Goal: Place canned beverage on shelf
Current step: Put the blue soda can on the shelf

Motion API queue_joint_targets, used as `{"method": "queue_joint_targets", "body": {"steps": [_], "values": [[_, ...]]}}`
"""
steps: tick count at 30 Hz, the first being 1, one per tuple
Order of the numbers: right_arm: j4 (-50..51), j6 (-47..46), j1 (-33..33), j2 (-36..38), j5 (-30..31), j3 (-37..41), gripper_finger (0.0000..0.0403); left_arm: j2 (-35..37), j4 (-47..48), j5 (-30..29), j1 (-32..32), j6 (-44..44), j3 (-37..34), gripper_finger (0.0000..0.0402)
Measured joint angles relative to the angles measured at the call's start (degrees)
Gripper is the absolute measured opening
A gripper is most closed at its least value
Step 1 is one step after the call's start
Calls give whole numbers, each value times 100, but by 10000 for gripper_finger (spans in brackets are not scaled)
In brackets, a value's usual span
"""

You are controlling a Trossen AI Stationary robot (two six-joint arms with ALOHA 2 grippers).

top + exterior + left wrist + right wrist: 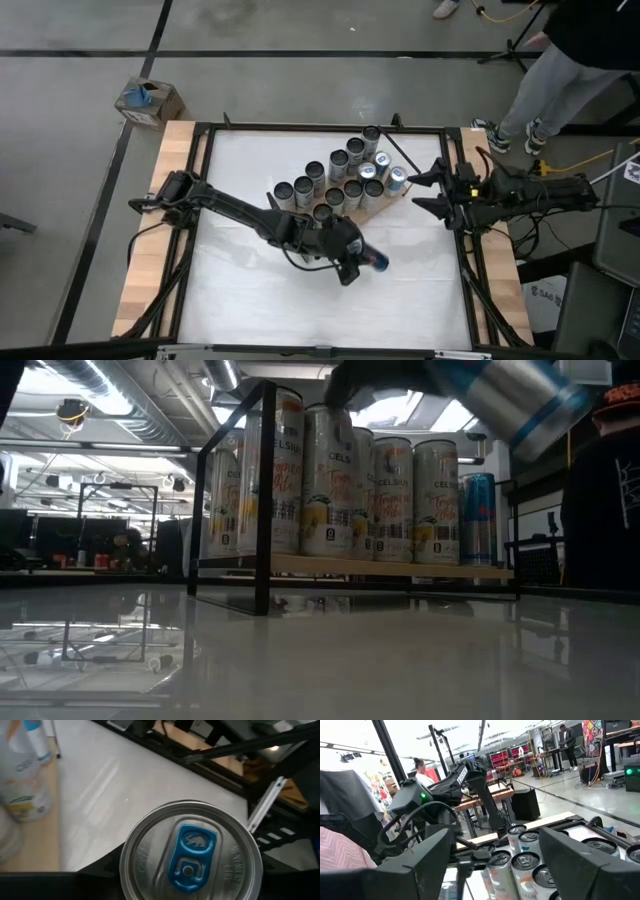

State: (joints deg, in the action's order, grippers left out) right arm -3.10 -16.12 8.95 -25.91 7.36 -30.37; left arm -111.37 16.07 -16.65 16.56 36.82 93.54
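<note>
Next, my left gripper releases the silver-and-blue can, now held just near the shelf, on the bare white tabletop (306, 309), so that it stands near the shelf's closest corner.
My left gripper (350, 258) is over the middle of the table, just near of the shelf, and is shut on a silver-and-blue can (376, 262). The can also shows at the top right of the low view (515, 395), and its lid with a blue tab fills the left wrist view (192, 852). The shelf (388, 206) is a light-brown board (380, 566) in a dark frame, with several cans standing on it (335, 175). My right gripper (428, 193) is open and empty at the table's right edge, beside the shelf, and its two fingers show spread in its own wrist view (495, 850). My left gripper holds the can by its body near the lid end (362, 260); the dark fingers show on both sides of the can in the wrist view. The can lies along the fingers, lid toward the wrist, its other end (381, 263) toward the table's right. It is tilted and lifted clear of the table.
Bare white tabletop (300, 310) lies near of the shelf. The shelf's dark frame posts (265, 500) stand at its corners. A cardboard box (150, 100) sits on the floor at the far left. A person's legs (545, 95) show at the far right.
</note>
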Motion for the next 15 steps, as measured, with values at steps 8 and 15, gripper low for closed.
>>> {"method": "queue_joint_targets", "body": {"steps": [8, 15], "values": [[29, -4, 0, -64, -1, 0, 294, 2, 611, -122, 14, 11, 0, 212], [34, -4, 2, -163, -3, 0, 294, 2, 599, -234, 150, 13, 0, 212]]}}
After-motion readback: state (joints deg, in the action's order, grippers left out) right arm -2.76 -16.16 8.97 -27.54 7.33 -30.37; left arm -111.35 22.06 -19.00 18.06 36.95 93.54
